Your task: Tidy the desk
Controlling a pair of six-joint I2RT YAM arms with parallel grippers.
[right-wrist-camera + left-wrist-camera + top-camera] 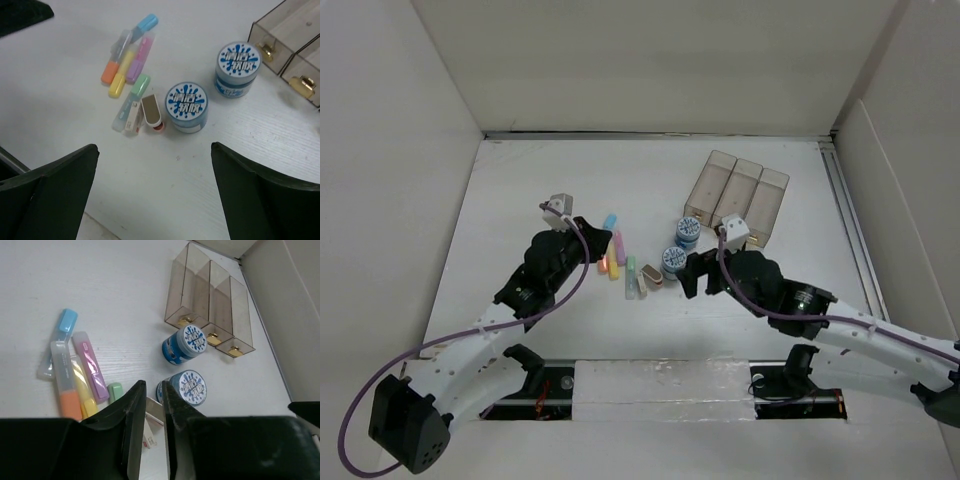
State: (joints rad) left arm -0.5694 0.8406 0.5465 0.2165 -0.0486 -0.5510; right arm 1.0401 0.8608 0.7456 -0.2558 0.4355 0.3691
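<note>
The closer blue jar stands next to the small brown case. My right gripper will close around the sides of that closer blue jar [673,265] [187,111].
On the white desk [520,200] lies a cluster of highlighters [615,250] in blue, pink, yellow and orange. A green highlighter [132,100] and a small brown oblong case [151,112] lie just beside them. Two blue round jars [687,231] [673,261] stand to their right. My left gripper [151,390] hovers by the highlighters with its jaws slightly open and nothing between them. My right gripper [155,150] stands wide open and empty, near the closer jar [187,106] on its front side.
A translucent three-compartment bin [740,195] with brass clasps lies at the back right, close behind the jars. White upright panels enclose the desk, and a metal rail [850,230] runs along its right edge. The arm bases sit at the near edge.
</note>
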